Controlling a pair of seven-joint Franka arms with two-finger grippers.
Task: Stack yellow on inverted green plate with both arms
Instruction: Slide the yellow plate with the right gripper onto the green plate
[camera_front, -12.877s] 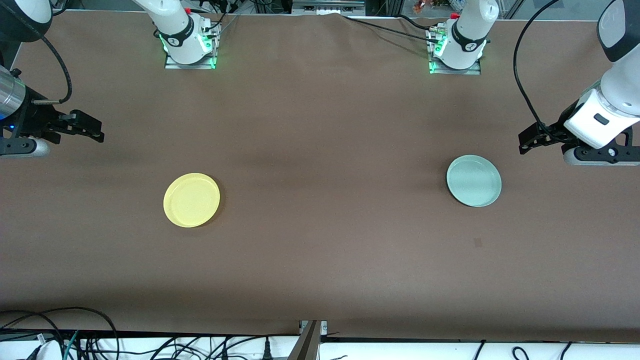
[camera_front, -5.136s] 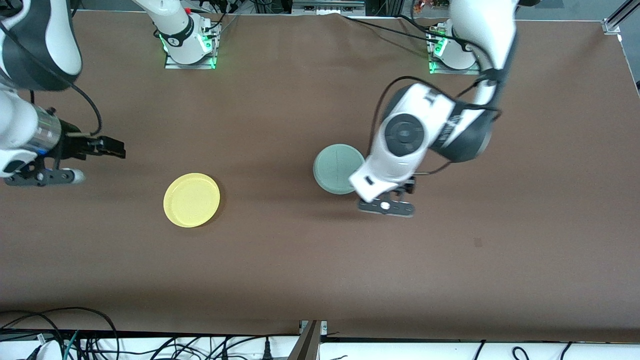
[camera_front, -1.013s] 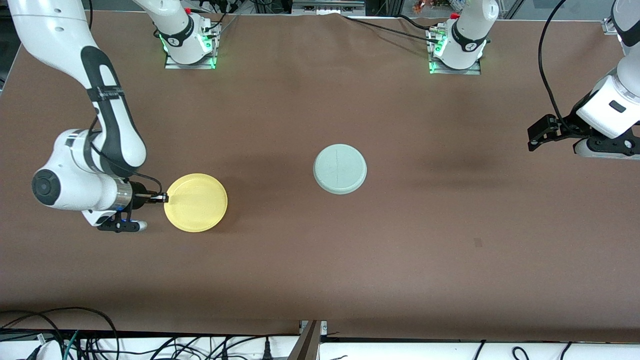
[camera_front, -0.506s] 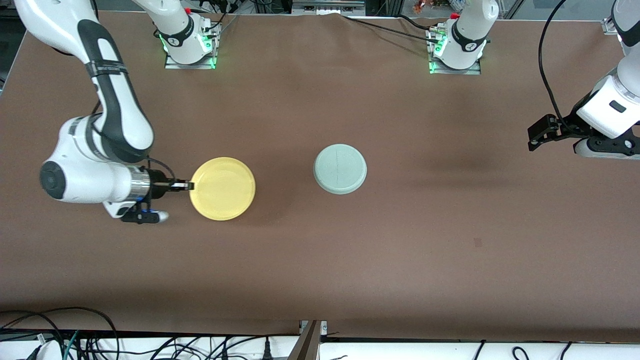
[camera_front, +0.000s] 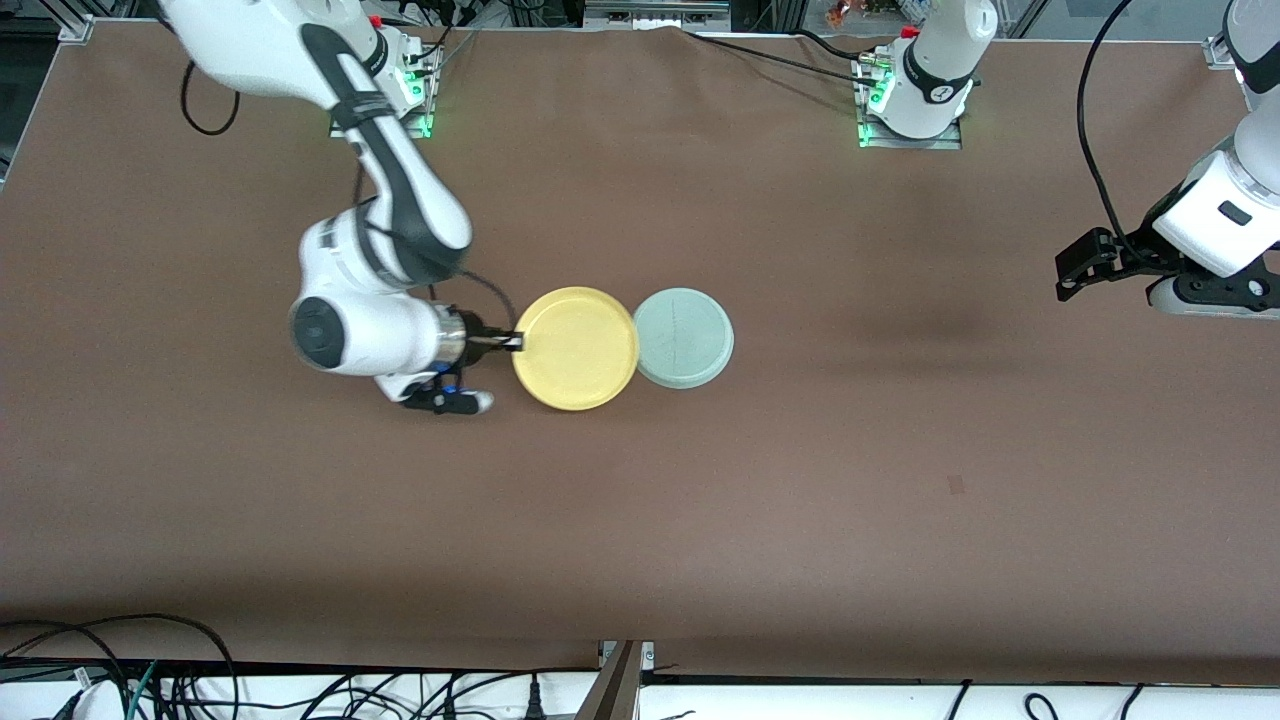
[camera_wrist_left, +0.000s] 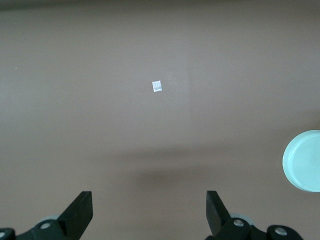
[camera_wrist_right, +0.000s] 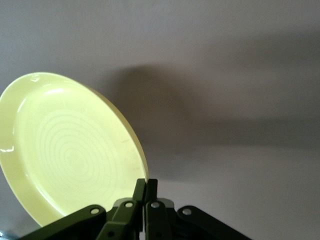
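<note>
The robot's right gripper will release the yellow plate flat over the upturned base of the pale green plate (camera_front: 681, 326).
The yellow plate (camera_front: 576, 348) hangs in the air, held by its rim in my shut right gripper (camera_front: 512, 342). Its edge overlaps the rim of the pale green plate (camera_front: 686, 338), which lies upside down on the table's middle. The right wrist view shows the yellow plate (camera_wrist_right: 70, 150) pinched at its rim by my right gripper (camera_wrist_right: 148, 186). My left gripper (camera_front: 1078, 266) is open and empty, waiting above the left arm's end of the table. The left wrist view shows its own gripper (camera_wrist_left: 149, 212) wide apart, with the green plate (camera_wrist_left: 305, 161) at the frame's edge.
The brown table (camera_front: 640, 500) carries a small white mark (camera_wrist_left: 157, 86). Both arm bases (camera_front: 380, 90) stand along the edge farthest from the front camera. Cables (camera_front: 150, 680) hang at the nearest edge.
My right gripper has carried the yellow plate from the right arm's end toward the middle, up to the green plate's rim. The left arm has not moved.
</note>
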